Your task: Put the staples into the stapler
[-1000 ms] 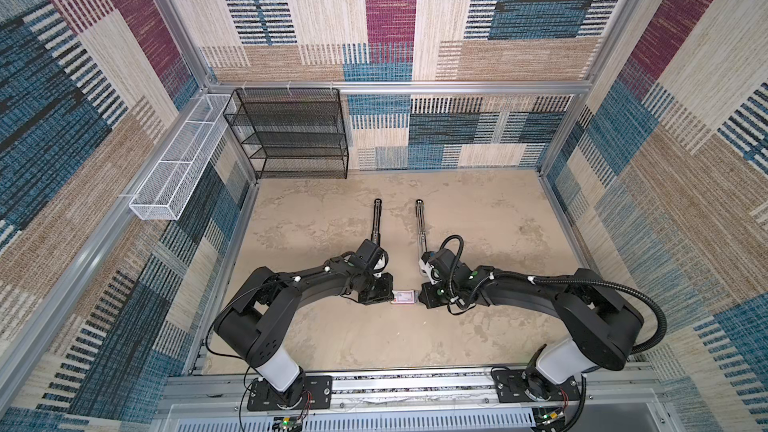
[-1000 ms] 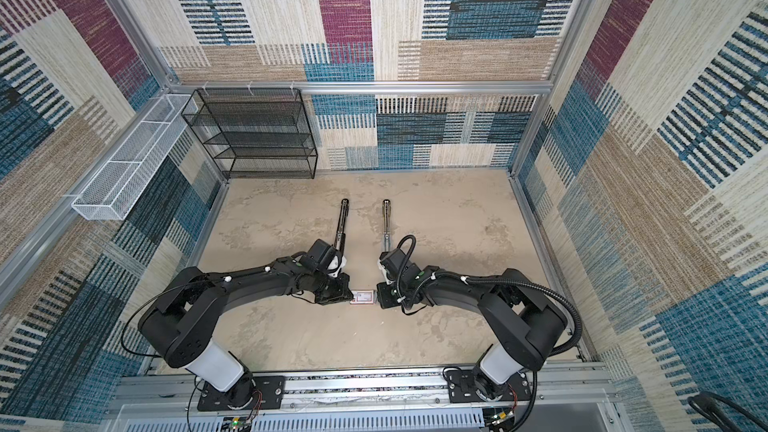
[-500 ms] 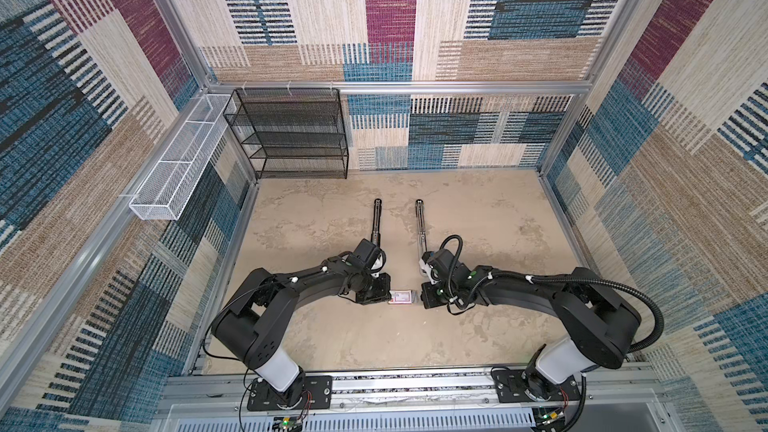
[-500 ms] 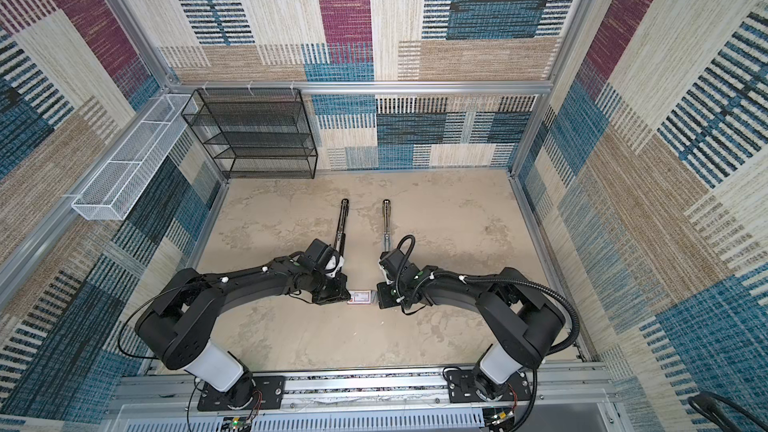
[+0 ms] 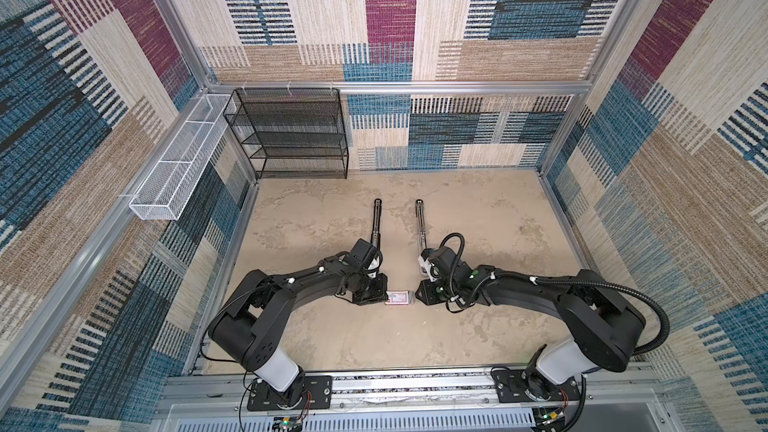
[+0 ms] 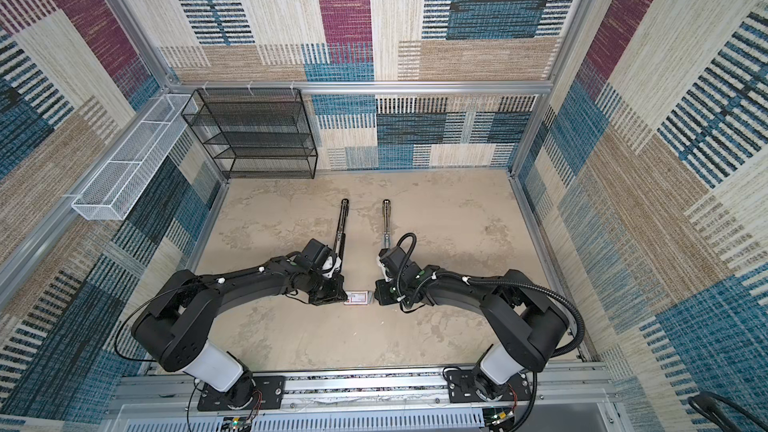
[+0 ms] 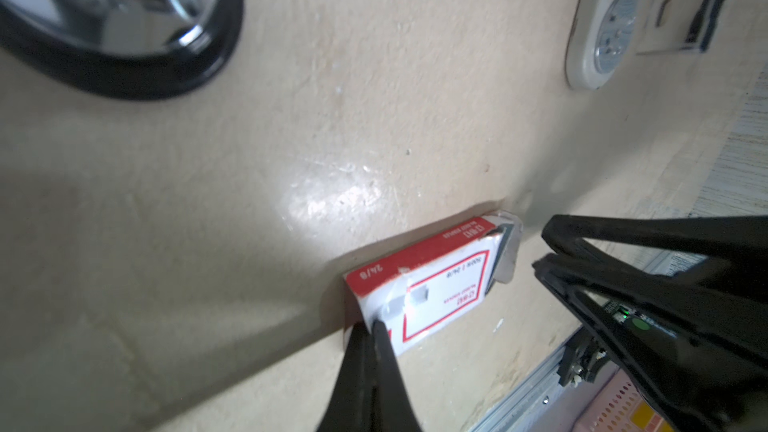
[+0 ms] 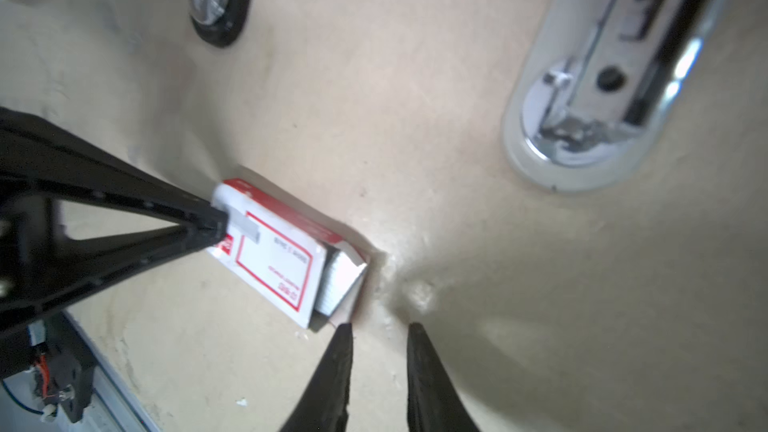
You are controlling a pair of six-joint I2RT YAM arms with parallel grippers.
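Observation:
Next, my right gripper pinches the box's end flap (image 8: 350, 297) and pulls out the staples, as they are mostly inside the box, while my left gripper holds the box's closed end.
The staples sit in a small white box with red print (image 5: 400, 297) (image 6: 360, 297), lying flat between my two grippers. Grey strips (image 8: 338, 284) stick out of its open end. My left gripper (image 7: 374, 326) (image 5: 384, 296) is shut, pinching the box's closed end. My right gripper (image 8: 379, 326) (image 5: 417, 297) stands slightly open just short of the open end, with nothing between its fingers. Two long stapler parts lie side by side behind the grippers. One is black (image 5: 377, 222) (image 8: 220, 6). The other is grey with a shiny metal channel showing (image 5: 420, 222) (image 8: 590, 89).
A black mesh shelf rack (image 5: 291, 135) stands at the back left of the beige table (image 5: 478, 209). A white wire basket (image 5: 178, 164) hangs on the left wall. An aluminium rail (image 5: 415, 384) runs along the front edge.
My right gripper's jaws have parted a little beside the box's open end. The left gripper keeps its pinch, and both arms and the box have barely shifted.

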